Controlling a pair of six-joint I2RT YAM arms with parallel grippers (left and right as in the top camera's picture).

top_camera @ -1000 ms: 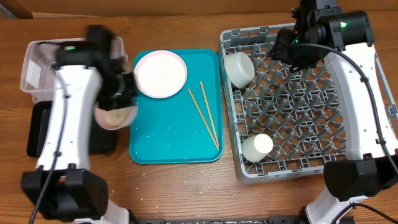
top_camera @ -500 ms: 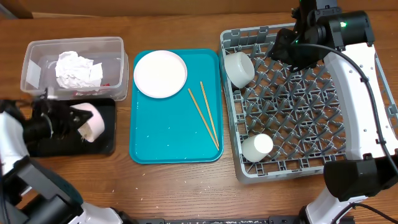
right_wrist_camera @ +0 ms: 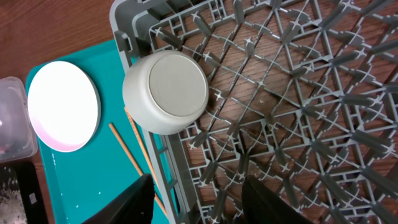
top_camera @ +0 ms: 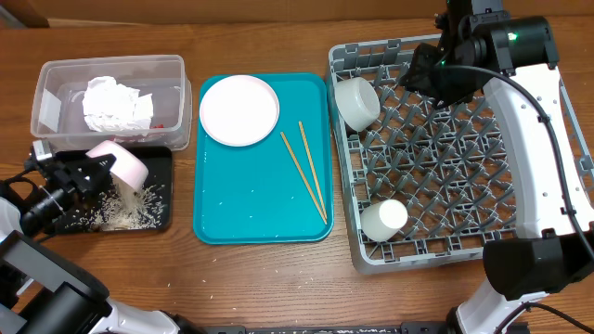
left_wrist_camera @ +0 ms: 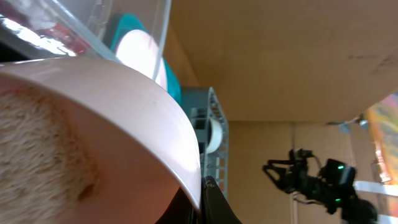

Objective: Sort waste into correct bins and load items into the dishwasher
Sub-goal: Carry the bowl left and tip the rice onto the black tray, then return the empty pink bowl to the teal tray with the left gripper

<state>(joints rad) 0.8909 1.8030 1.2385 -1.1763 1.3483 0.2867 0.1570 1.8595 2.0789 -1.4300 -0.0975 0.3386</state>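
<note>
The pinkish bowl will go down from my left gripper onto the teal tray (top_camera: 251, 184) in front of the pale plate.
My left gripper (top_camera: 93, 169) is shut on the rim of a pinkish bowl (top_camera: 122, 165), tipped over the black tray (top_camera: 160, 158). White rice grains (top_camera: 121, 213) lie spilled in the tray. The left wrist view is filled by the bowl (left_wrist_camera: 112, 124) with grains inside. The clear tub (top_camera: 56, 79) holds a crumpled napkin (top_camera: 116, 104) and a bit of red wrapper (top_camera: 160, 125). The pale plate (top_camera: 239, 109) and chopsticks (top_camera: 304, 171) lie on the teal tray (top_camera: 251, 204). My right gripper (right_wrist_camera: 196, 199) is open and empty over the grey rack (top_camera: 557, 158), near a grey bowl (right_wrist_camera: 165, 91).
A second white cup (top_camera: 383, 220) lies in the rack's front left corner. Bare wood table (top_camera: 269, 278) shows in front of the trays and between them. The rack wall (right_wrist_camera: 134, 25) stands between the teal tray and my right gripper.
The left arm swung from beside the teal tray to the left edge, carrying the pinkish bowl over the black tray and tipping it. Rice now lies in the tray. The right arm stayed still.
</note>
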